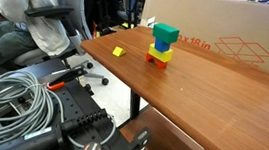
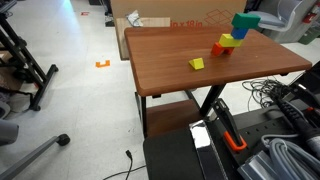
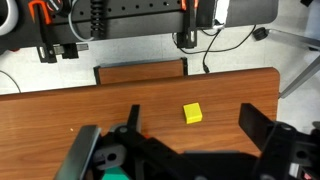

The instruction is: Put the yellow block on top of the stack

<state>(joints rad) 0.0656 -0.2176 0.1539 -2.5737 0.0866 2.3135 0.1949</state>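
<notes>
The robot's gripper will close on the opposite sides [image 1: 119,52] [image 3: 193,113] of the small yellow block that sits by itself on the wooden table, away from the stack.
A small yellow block [image 1: 118,51] lies alone on the wooden table [image 1: 202,102], and also shows in an exterior view [image 2: 196,64]. The stack [image 1: 161,46] stands farther along the table, green on top, then blue, yellow and red; it looks stepped in an exterior view [image 2: 234,36]. In the wrist view my gripper [image 3: 190,112] is open and hangs above the yellow block [image 3: 192,113], which sits between the two black fingers and apart from them. The gripper does not show in either exterior view.
A large cardboard box [image 1: 230,25] stands along the table's far edge behind the stack. An office chair [image 1: 50,16] is beside the table. Coiled grey cables [image 1: 11,102] lie on the robot's base. An orange piece [image 2: 102,64] lies on the floor.
</notes>
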